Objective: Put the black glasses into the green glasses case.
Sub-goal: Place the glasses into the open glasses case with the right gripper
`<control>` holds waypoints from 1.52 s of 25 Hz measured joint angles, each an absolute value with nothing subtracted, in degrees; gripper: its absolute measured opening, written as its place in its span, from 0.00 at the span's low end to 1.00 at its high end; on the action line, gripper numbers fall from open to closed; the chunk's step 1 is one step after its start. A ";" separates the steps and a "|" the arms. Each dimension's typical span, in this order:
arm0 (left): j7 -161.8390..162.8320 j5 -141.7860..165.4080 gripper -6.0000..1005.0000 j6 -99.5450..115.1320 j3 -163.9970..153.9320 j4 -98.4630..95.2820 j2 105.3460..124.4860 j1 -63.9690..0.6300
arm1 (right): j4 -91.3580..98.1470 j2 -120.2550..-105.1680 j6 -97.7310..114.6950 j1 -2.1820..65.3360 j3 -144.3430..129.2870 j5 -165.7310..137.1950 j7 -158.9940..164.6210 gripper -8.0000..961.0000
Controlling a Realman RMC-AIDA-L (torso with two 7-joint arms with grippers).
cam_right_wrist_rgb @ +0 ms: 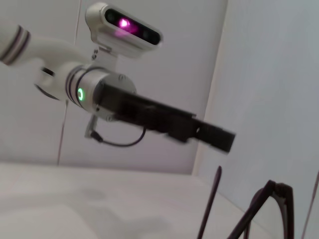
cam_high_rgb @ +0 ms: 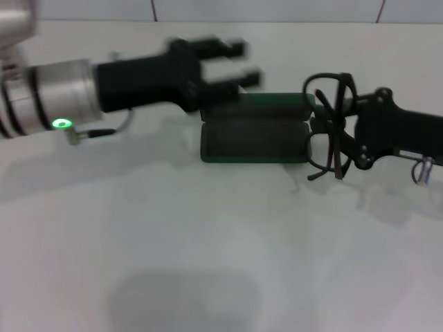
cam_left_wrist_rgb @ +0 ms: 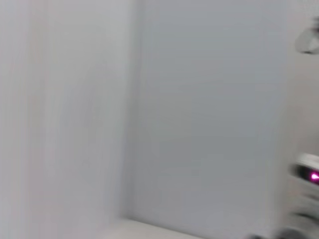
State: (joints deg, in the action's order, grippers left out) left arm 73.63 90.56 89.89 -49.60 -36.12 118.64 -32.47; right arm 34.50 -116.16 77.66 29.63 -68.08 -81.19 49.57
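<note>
Next, my right gripper sets the black glasses down in the near half of the open green glasses case (cam_high_rgb: pixel 249 140).
The green glasses case (cam_high_rgb: pixel 252 138) lies open on the white table, its lid (cam_high_rgb: pixel 266 104) folded back on the far side. The black glasses (cam_high_rgb: pixel 331 124) hang folded just past the case's right end, with my right gripper (cam_high_rgb: pixel 349 128) shut on them. Their thin temple arms (cam_right_wrist_rgb: pixel 269 209) show close up in the right wrist view. My left gripper (cam_high_rgb: pixel 239 63) comes in from the left and hovers open over the far left corner of the case, holding nothing. It also shows side-on as the left gripper (cam_right_wrist_rgb: pixel 214 139) in the right wrist view.
The white table (cam_high_rgb: pixel 208 263) spreads bare toward the front. A tiled wall (cam_high_rgb: pixel 277 10) stands behind the case. The left wrist view shows only blurred wall and, at its edge, a camera head (cam_left_wrist_rgb: pixel 309 174) with a pink light.
</note>
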 joint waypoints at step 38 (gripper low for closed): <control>67.50 82.09 0.62 77.69 -37.54 -30.12 119.45 -30.94 | 66.65 -116.18 15.52 25.90 -118.25 -119.41 77.37 0.13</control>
State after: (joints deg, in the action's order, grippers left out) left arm 67.50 82.09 77.69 -37.55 -30.12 119.45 -30.94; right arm 66.65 -116.18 15.52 25.90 -118.25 -119.41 77.37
